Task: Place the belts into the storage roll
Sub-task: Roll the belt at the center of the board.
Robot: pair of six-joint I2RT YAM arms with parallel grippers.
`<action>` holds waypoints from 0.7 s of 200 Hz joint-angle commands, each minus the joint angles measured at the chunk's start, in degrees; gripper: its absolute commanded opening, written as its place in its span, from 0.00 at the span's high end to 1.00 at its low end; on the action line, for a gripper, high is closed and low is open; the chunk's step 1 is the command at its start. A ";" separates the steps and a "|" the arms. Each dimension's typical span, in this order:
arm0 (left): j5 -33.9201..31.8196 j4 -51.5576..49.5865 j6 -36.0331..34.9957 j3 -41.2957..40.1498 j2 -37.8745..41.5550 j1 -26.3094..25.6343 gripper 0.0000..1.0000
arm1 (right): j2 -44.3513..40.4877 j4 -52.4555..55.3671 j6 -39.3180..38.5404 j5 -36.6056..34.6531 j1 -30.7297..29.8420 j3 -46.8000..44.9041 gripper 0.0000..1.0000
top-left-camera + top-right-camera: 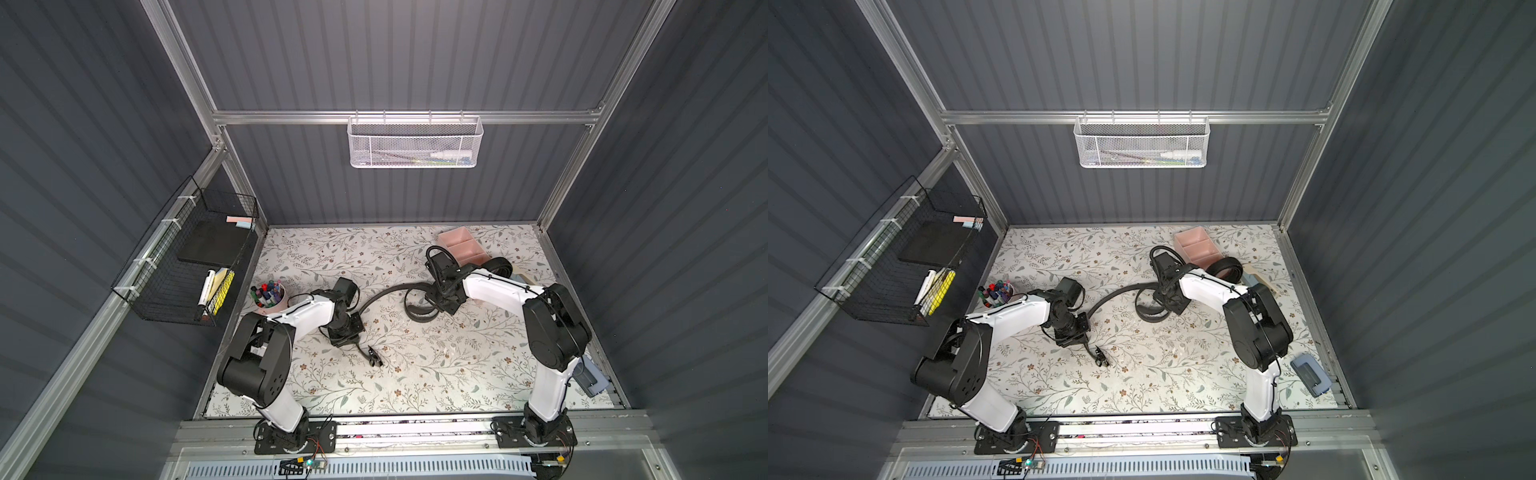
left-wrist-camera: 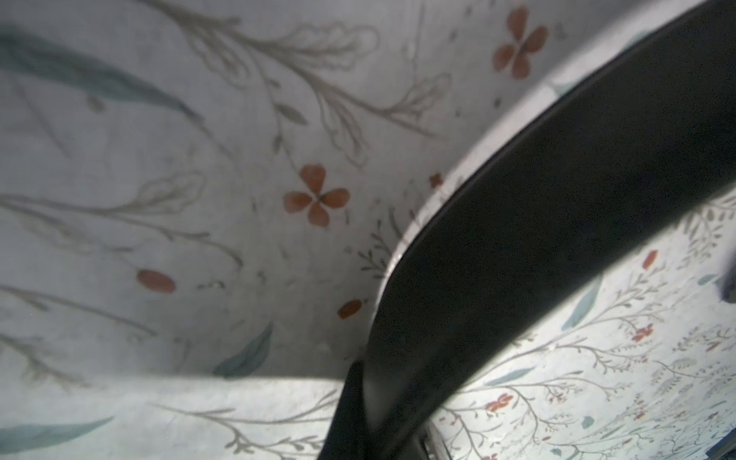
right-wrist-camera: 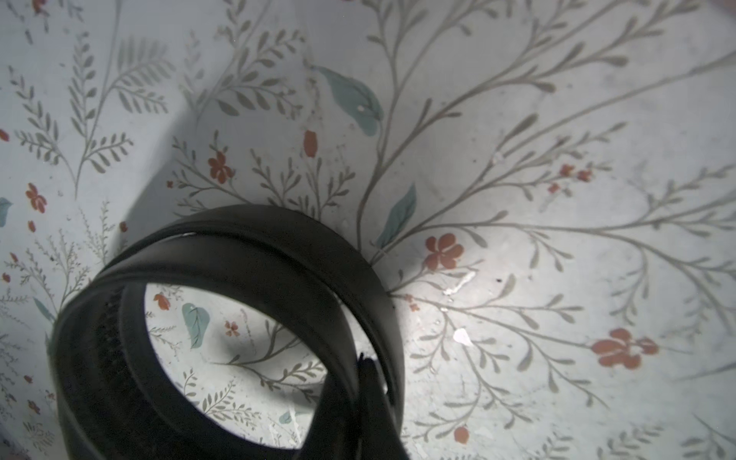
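Observation:
The belt's curled end makes a wide, loose loop. My right gripper will open, grab the loop's inner turn (image 3: 128, 345) and wind it tighter before placing it.
One black belt (image 1: 384, 293) lies stretched over the floral table, its buckle (image 1: 375, 357) near the middle front. My left gripper (image 1: 356, 330) is shut on its strap (image 2: 537, 191) near the buckle end. My right gripper (image 1: 441, 298) is shut on the same belt's loosely curled far end (image 3: 247, 247), a loop resting on the table (image 1: 1148, 309). In both wrist views the dark fingers (image 2: 354, 398) (image 3: 370, 382) press together on the strap. A second belt (image 1: 497, 266) sits tightly coiled against the pink storage box (image 1: 457, 243) at the back right, which the right arm partly hides.
A pink cup of markers (image 1: 269, 296) stands beside the left arm. A blue box (image 1: 1310, 374) lies at the right edge, and a pale block (image 1: 1254, 276) behind the right arm. A black wire basket (image 1: 187, 257) and a white mesh basket (image 1: 413, 141) hang on the walls.

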State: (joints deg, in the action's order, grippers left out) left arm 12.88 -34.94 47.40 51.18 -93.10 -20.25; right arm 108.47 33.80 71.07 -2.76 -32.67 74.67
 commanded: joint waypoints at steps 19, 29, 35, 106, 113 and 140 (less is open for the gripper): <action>-0.86 -1.56 2.28 -1.97 1.12 -1.72 0.77 | -0.85 0.71 8.63 -1.10 0.37 -0.38 1.00; -1.22 -2.27 1.55 -1.42 1.17 -1.71 0.66 | -0.56 2.02 8.06 -1.30 0.27 0.43 1.00; -1.48 -2.85 0.99 -1.04 1.12 -1.72 0.60 | -0.33 2.54 7.82 -1.41 0.24 0.59 1.00; -3.99 -9.36 -6.10 7.68 1.04 -1.85 0.34 | 1.58 -1.65 5.02 2.04 0.11 -0.70 0.90; -4.30 -9.97 -6.88 8.58 0.91 -1.85 0.34 | 1.49 -1.84 4.67 2.02 0.00 -0.89 0.83; -4.24 -10.32 -8.71 10.21 -0.09 -1.89 0.32 | -0.28 -1.28 2.59 0.17 -0.21 -1.33 0.51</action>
State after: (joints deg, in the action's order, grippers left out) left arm 9.78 -42.13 42.11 59.48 -92.07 -21.98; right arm 108.73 31.75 73.78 -1.37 -32.67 73.97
